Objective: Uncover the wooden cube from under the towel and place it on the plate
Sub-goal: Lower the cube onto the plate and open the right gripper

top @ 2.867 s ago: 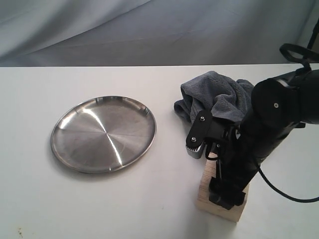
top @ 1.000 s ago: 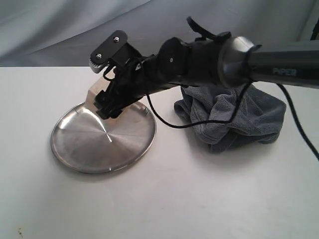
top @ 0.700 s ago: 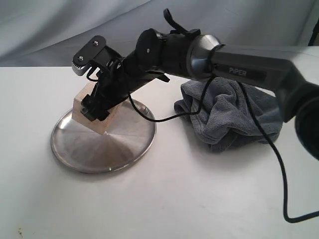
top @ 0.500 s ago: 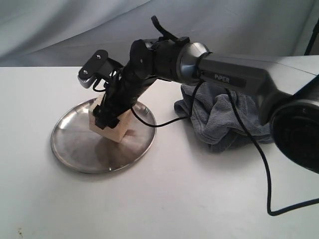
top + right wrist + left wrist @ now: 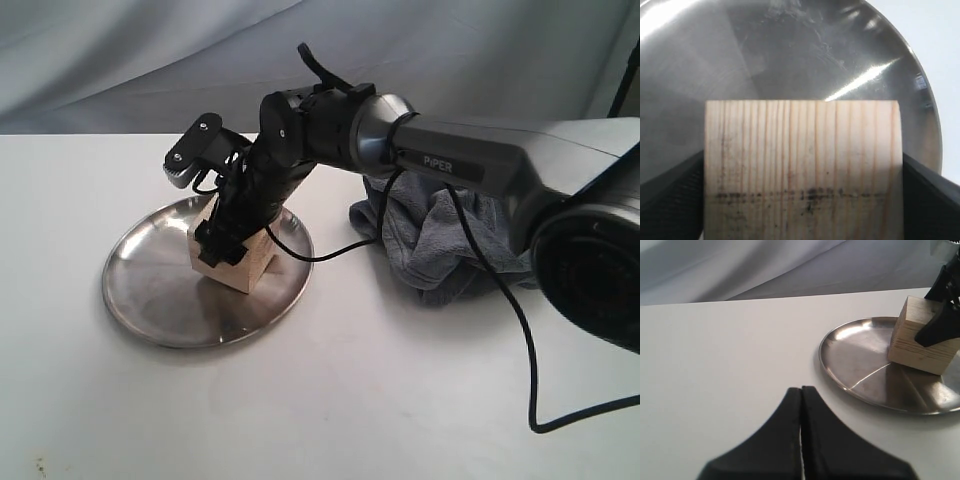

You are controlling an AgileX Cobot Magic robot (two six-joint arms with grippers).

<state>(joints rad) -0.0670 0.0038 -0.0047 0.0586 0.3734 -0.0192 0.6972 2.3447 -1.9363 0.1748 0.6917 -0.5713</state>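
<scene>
My right gripper is going to put the wooden cube down near the middle of the steel plate [image 5: 217,259], slightly toward the backdrop.
The wooden cube [image 5: 237,266] stands on the steel plate [image 5: 135,305], right of the plate's middle. My right gripper [image 5: 208,215] reaches across from the right and is shut on the cube. In the right wrist view its black fingers [image 5: 932,200] press both sides of the cube [image 5: 802,165] above the plate [image 5: 815,50]. The grey-blue towel [image 5: 450,240] lies bunched to the right of the plate. My left gripper [image 5: 801,390] is shut on nothing, high over bare table. It faces the plate [image 5: 840,380] and cube [image 5: 920,340] and is out of the exterior view.
The white table [image 5: 330,400] runs back to a grey cloth backdrop [image 5: 150,60]. The right arm [image 5: 460,160] spans the table above the towel, and its black cable [image 5: 530,330] hangs beside the towel.
The right gripper lifted the cube from the table's right side, carried it left over the plate and lowered it onto the plate. The towel and the plate stayed put.
</scene>
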